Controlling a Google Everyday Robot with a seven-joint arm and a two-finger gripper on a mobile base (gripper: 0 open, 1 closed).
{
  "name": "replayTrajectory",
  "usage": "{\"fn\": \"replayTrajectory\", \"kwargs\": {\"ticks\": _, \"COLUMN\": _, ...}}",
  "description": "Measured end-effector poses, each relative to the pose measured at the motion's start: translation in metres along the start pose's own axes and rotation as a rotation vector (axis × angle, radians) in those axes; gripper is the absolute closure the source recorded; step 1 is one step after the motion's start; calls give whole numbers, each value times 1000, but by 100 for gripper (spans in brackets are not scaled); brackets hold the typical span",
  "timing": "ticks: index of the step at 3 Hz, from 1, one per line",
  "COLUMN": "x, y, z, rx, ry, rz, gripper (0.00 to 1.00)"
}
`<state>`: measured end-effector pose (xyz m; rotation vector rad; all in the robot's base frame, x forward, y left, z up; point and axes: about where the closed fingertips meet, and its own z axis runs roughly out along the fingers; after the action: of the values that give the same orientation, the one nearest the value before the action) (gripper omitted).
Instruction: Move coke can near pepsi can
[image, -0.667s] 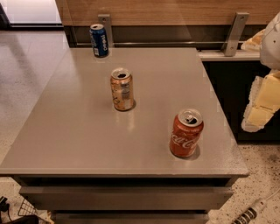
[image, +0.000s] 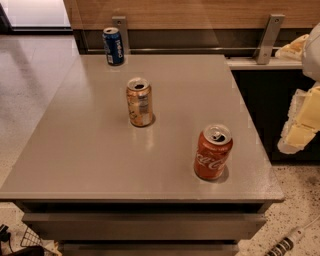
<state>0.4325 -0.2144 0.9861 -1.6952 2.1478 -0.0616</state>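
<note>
I will move my gripper to the coke can next and close it around the middle of its body (image: 213, 157), below the silver top.
The coke can (image: 213, 153), red-orange with white script and an open silver top, stands upright near the front right corner of the grey table (image: 95, 150). The pepsi can (image: 114, 46), dark blue with white lettering, stands upright at the table's far left edge. My gripper (image: 301, 121) shows as pale cream-white parts at the right edge of the view, off the table's right side and well to the right of the coke can. It holds nothing that I can see.
A tan-gold can (image: 140, 102) with a pale label stands upright mid-table, between the two task cans. A wooden wall with metal brackets (image: 269, 37) runs behind the table. A dark counter (image: 270, 100) stands to the right. A power strip (image: 285, 243) lies on the floor.
</note>
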Motion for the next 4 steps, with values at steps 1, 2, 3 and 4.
{"fn": "replayTrajectory", "kwargs": {"ticks": 1, "x": 38, "y": 11, "z": 13, "rx": -3, "ry": -209, "rz": 14, "gripper": 0}}
{"fn": "replayTrajectory", "kwargs": {"ticks": 2, "x": 41, "y": 30, "z": 26, "rx": -35, "ry": -381, "rz": 44, "gripper": 0}}
{"fn": "replayTrajectory", "kwargs": {"ticks": 3, "x": 18, "y": 53, "z": 54, "rx": -119, "ry": -664, "rz": 132, "gripper": 0}}
{"fn": "replayTrajectory", "kwargs": {"ticks": 4, "x": -10, "y": 61, "z": 67, "rx": -176, "ry": -867, "rz": 188, "gripper": 0}}
